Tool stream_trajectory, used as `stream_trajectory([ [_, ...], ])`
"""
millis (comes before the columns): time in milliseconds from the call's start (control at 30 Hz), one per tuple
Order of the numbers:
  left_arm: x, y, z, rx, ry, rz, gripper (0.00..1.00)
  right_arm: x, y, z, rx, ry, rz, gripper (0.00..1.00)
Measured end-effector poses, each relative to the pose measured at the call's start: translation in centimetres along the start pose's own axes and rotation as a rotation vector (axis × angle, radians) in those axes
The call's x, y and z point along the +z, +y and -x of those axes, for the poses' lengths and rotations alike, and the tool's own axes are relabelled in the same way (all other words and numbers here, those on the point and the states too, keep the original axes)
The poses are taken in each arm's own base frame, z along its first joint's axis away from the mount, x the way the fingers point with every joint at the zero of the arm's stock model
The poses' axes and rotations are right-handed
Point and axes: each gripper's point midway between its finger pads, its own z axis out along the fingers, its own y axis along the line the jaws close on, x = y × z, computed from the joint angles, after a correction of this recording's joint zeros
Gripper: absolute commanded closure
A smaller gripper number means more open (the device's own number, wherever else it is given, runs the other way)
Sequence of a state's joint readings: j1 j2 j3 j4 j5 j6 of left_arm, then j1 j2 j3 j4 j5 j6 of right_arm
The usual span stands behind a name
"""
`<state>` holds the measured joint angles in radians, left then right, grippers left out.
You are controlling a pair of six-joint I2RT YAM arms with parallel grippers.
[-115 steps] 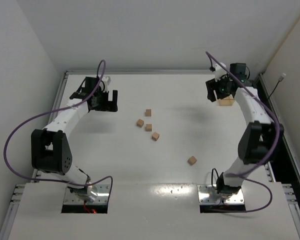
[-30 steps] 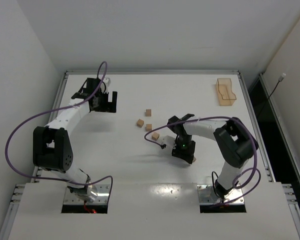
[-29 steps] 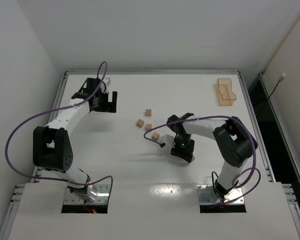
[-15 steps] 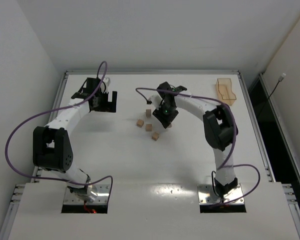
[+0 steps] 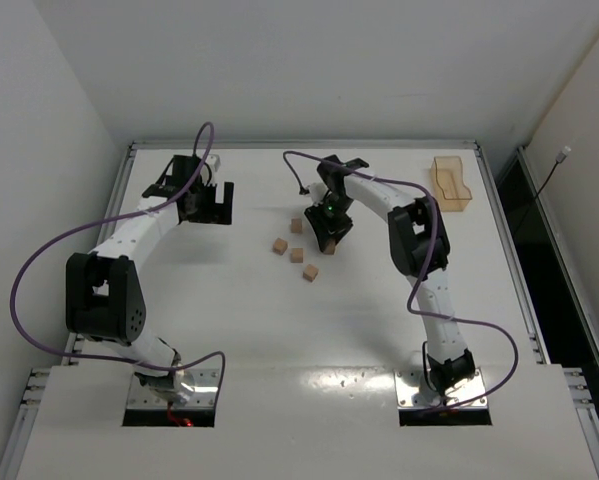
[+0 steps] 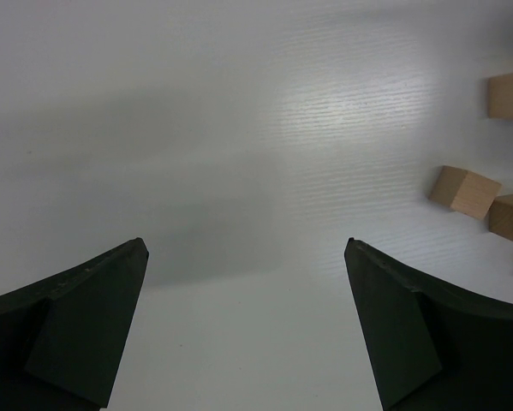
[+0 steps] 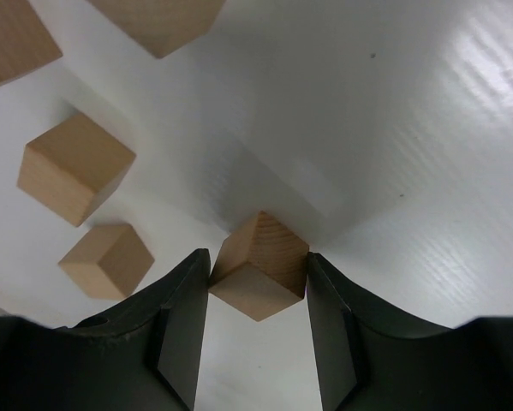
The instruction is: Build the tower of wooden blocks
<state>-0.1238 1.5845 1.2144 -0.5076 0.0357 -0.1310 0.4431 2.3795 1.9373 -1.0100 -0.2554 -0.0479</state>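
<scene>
The robot's right gripper needs to set the wood block down on the table [image 5: 320,259] [image 7: 190,266] beside the front and middle blocks.
My right gripper [image 5: 329,234] [image 7: 258,257] is shut on one wood block [image 7: 258,278], held corner-on low over the table just right of the loose blocks. Several other wood blocks lie singly nearby: one [image 5: 296,226] at the back, one [image 5: 279,246] to the left, one [image 5: 297,255] in the middle, one [image 5: 310,272] at the front. In the right wrist view all of them [image 7: 74,169] [image 7: 106,259] lie left of the held block. No stacked tower shows. My left gripper [image 5: 215,205] [image 6: 245,244] is open and empty, well left of the blocks [image 6: 464,190].
A translucent tan tray [image 5: 449,183] stands at the back right corner. The raised table rim [image 5: 299,145] runs along the back, with white walls close on the left and right.
My right arm took the block from the front middle of the table and carried it back to the cluster of blocks. My left arm has not moved.
</scene>
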Motion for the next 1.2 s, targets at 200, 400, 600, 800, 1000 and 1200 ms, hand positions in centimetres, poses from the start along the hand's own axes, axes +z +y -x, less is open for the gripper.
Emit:
stream_trajectory([
  [200, 0.0, 0.0, 0.0, -0.001, 0.0, -0.001, 0.0, 0.1, 1.3, -2.0, 0.018, 0.05, 0.056, 1.0],
  [400, 0.2, 0.0, -0.1, -0.001, 0.004, -0.002, 0.0, 0.1, 2.8, -3.5, 0.023, 0.099, 0.1, 1.0],
  [600, 0.2, -0.1, -0.1, -0.001, 0.004, -0.004, 0.0, 0.4, 3.6, -3.0, 0.008, 0.106, 0.1, 1.0],
  [800, 0.2, -0.1, -0.1, -0.001, 0.004, -0.005, 0.0, 0.6, 3.3, -2.0, 0.013, 0.086, 0.033, 1.0],
  [1000, 0.2, -0.1, -0.1, -0.001, 0.004, -0.005, 0.0, 0.7, 3.5, -1.7, 0.019, 0.07, -0.002, 1.0],
  [1200, 0.2, -0.1, -0.1, -0.001, 0.004, -0.005, 0.0, 0.7, 3.8, -1.8, 0.016, 0.026, -0.014, 1.0],
])
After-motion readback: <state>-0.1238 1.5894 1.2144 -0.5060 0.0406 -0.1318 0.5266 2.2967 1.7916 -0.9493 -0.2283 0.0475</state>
